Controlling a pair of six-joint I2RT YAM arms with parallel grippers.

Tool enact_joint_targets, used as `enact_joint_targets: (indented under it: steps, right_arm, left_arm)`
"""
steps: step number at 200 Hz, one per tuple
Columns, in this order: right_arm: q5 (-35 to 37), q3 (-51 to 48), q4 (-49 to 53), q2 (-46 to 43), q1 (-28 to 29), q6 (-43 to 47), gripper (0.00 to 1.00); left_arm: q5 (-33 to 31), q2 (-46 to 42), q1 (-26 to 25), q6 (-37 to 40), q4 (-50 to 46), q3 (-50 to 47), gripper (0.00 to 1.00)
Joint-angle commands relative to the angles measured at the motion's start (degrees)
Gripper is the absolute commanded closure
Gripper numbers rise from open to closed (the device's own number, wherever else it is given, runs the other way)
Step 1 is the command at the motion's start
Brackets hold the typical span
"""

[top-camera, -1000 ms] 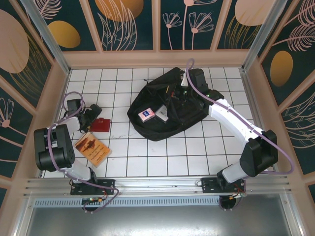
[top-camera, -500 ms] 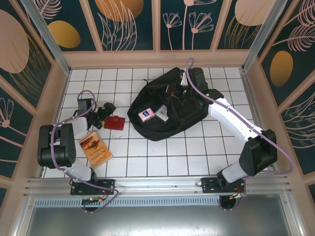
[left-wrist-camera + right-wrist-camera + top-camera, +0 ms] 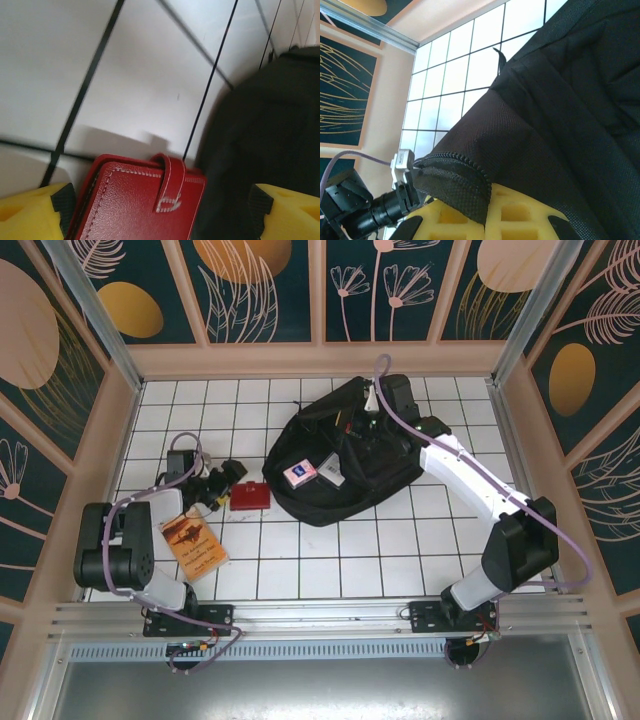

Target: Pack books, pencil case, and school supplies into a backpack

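The red wallet lies flat across the left gripper's open fingers, so the robot should pinch its cover by the cover's edge (image 3: 91, 200) away from the backpack before packing it.
The black backpack (image 3: 350, 465) lies open on the white tiles, with a pink-white card with a blue patch (image 3: 298, 474) and a grey item (image 3: 331, 470) resting on it. My right gripper (image 3: 372, 420) is shut on the backpack's zipped rim (image 3: 465, 175), which sits pinched between the yellow pads (image 3: 530, 215). A red stitched wallet lies flat just left of the backpack. My left gripper (image 3: 230, 490) straddles the wallet with its jaws wide, and a gap shows on the right side. The backpack's fabric (image 3: 260, 125) is close ahead. The orange booklet (image 3: 190, 543) lies near the left arm's base.
Wooden walls (image 3: 130, 410) fence the tiled table on three sides, and an aluminium rail (image 3: 320, 615) runs along the front. Bare tiles (image 3: 330, 560) stretch in front of the backpack.
My left gripper has slid to the right toward the backpack, and the red wallet has moved with it. The jaws have narrowed a little. The right arm has moved slightly to the left.
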State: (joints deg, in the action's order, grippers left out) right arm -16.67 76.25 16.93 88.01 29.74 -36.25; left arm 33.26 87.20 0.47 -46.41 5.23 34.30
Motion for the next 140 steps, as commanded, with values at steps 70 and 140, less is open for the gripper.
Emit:
enact_joint_targets:
  steps: [70, 140]
  right_arm:
    - [0.3, 2.8, -0.1, 2.0, 2.3, -1.3, 1.0]
    - [1.1, 2.1, -0.4, 1.3, 3.3, -1.6, 1.0]
  left_arm:
    - [8.9, -11.1, -1.0, -6.3, -1.1, -5.5, 0.35]
    - [9.1, -16.8, -1.1, -12.1, 3.8, -8.1, 0.37]
